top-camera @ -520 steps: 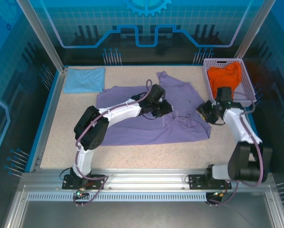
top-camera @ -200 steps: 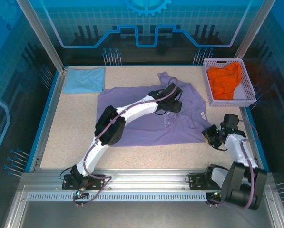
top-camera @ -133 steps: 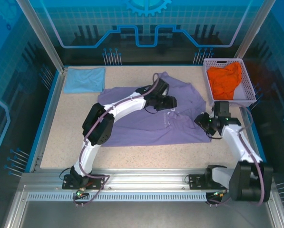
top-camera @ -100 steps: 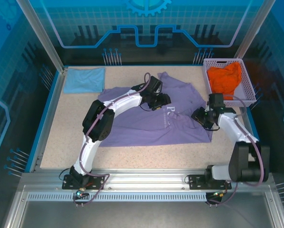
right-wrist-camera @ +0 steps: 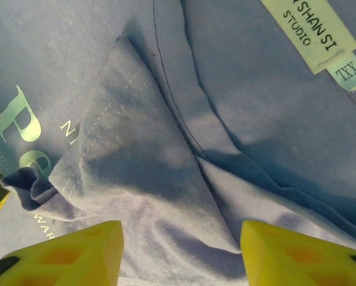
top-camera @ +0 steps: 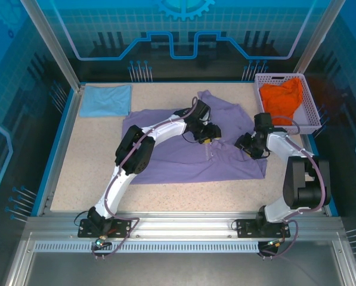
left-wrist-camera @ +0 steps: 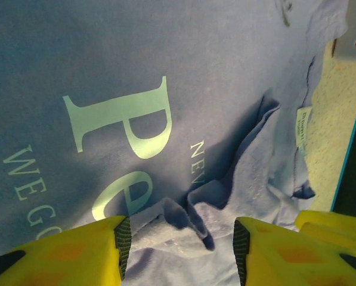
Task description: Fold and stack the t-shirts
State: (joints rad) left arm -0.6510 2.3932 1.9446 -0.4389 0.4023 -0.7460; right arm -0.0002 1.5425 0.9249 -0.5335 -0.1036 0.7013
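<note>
The end of the purple t-shirt's sleeve is lying crumpled over the white lettering, so next my left gripper pinches the sleeve's bunched corner (left-wrist-camera: pixel 206 238) and pulls it flat before it folds any further.
The lavender-purple t-shirt (top-camera: pixel 178 156) lies spread across the middle of the table, rumpled at its right half. My left gripper (top-camera: pixel 210 133) hovers over its white lettering (left-wrist-camera: pixel 127 128). It is open (left-wrist-camera: pixel 180 247), and a small raised ridge of purple cloth (left-wrist-camera: pixel 192 217) lies between the yellow fingers (left-wrist-camera: pixel 76 253) without touching them. My right gripper (top-camera: pixel 244 145) is over the shirt's right part, near the neck label (right-wrist-camera: pixel 312 30). It is open (right-wrist-camera: pixel 180 253) above wrinkled cloth. The light blue t-shirt (top-camera: pixel 106 100) lies folded at the back left. The orange t-shirt (top-camera: pixel 280 100) sits bunched in the basket.
The pale lattice basket (top-camera: pixel 312 113) stands at the back right corner. Bare speckled table (top-camera: pixel 82 161) shows to the left of and in front of the purple shirt. A blue rim (top-camera: pixel 57 149) and glass walls enclose the table.
My right gripper has swung from the shirt's front right corner back and left to the collar area, and its jaws have opened. My left gripper has shifted slightly over the lettering.
</note>
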